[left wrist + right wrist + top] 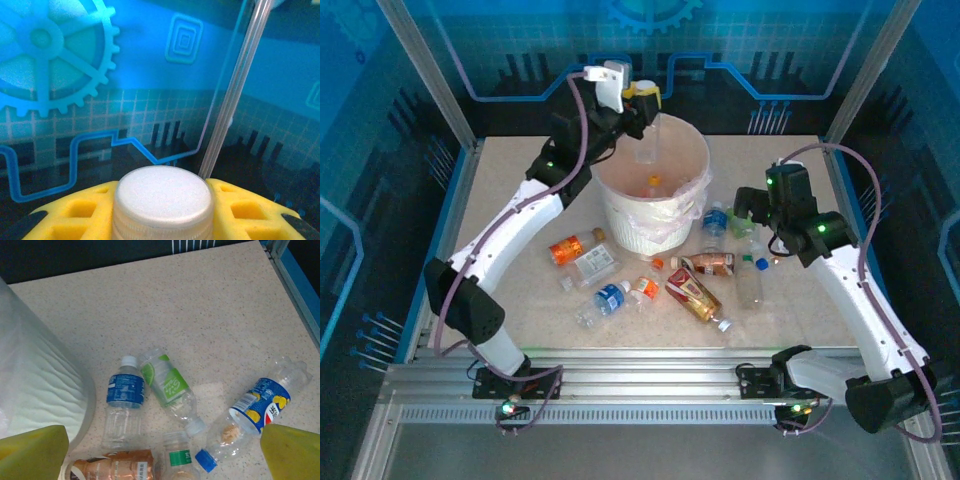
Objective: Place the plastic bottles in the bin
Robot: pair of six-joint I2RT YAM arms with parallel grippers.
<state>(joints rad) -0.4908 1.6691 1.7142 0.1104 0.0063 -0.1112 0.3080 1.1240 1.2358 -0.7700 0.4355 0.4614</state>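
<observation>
The robot's left gripper will release the clear plastic bottle inside the white lined bin (662, 187), next to the orange item.
My left gripper (642, 100) is shut on the neck of a clear plastic bottle (648, 142) that hangs over the white lined bin (628, 222). In the left wrist view the bottle's white cap (161, 192) sits between the yellow fingers (75, 220). My right gripper (748, 215) stands open above bottles lying right of the bin. Below it lie a blue-label bottle (125, 390), a green-label one (167, 382), a blue-and-yellow one (260, 405) and a brown one (115, 465). The bin's wall (35, 390) is at that view's left.
More bottles lie in front of the bin: an orange-label one (566, 249), a blue-label one (610, 297), a red-brown one (692, 295) and a clear one (748, 285). An orange item (655, 182) lies inside the bin. Blue printed enclosure panels stand close behind.
</observation>
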